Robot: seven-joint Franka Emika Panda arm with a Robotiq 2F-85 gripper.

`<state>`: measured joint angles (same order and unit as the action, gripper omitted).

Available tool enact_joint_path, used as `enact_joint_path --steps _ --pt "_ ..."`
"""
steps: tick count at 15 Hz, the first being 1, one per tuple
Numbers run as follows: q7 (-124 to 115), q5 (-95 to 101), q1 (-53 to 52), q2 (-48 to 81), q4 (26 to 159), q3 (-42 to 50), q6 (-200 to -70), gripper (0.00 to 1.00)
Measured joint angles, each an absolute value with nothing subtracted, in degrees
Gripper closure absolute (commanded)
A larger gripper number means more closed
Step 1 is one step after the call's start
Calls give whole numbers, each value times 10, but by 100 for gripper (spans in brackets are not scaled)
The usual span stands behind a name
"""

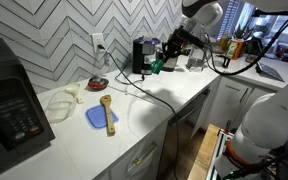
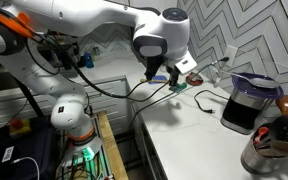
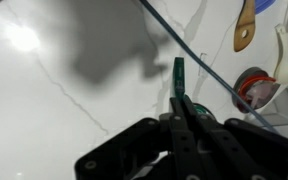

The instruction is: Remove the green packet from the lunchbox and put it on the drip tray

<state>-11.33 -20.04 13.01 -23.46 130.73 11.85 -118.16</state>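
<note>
Next, I release the green packet on the drip tray at the foot of the black coffee machine (image 1: 147,70).
My gripper (image 1: 160,60) is shut on the small green packet (image 1: 155,67) and holds it edge-on high above the counter, still away from the black coffee machine (image 1: 143,52) and its drip tray (image 1: 140,72). In the wrist view the packet (image 3: 179,74) sticks out from between the closed fingers (image 3: 182,104) over the white counter. In an exterior view the gripper (image 2: 173,80) hangs over the counter with the packet (image 2: 177,88) below it. The clear lunchbox (image 1: 62,100) sits far off near the microwave, and nothing green shows in it.
A blue square plate (image 1: 101,117) carries a wooden spoon (image 1: 107,110). A small dark red dish (image 1: 99,84) stands by the wall and also shows in the wrist view (image 3: 254,88). A black cable (image 1: 154,98) runs across the counter. A microwave (image 1: 12,105) stands at one end and a dark kettle (image 2: 250,102) nearby.
</note>
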Motion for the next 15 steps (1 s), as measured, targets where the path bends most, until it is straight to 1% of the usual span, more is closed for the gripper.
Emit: enact_joint_path --steps 2,3,7,15 --pt "-127 -201 152 -257 1343 131 -1195 94" --pt "-132 -202 156 -265 1352 132 -1198 99" --pt "-163 -214 159 -265 1354 133 -1211 99" --pt "-256 -328 161 -151 1337 148 -1406 99"
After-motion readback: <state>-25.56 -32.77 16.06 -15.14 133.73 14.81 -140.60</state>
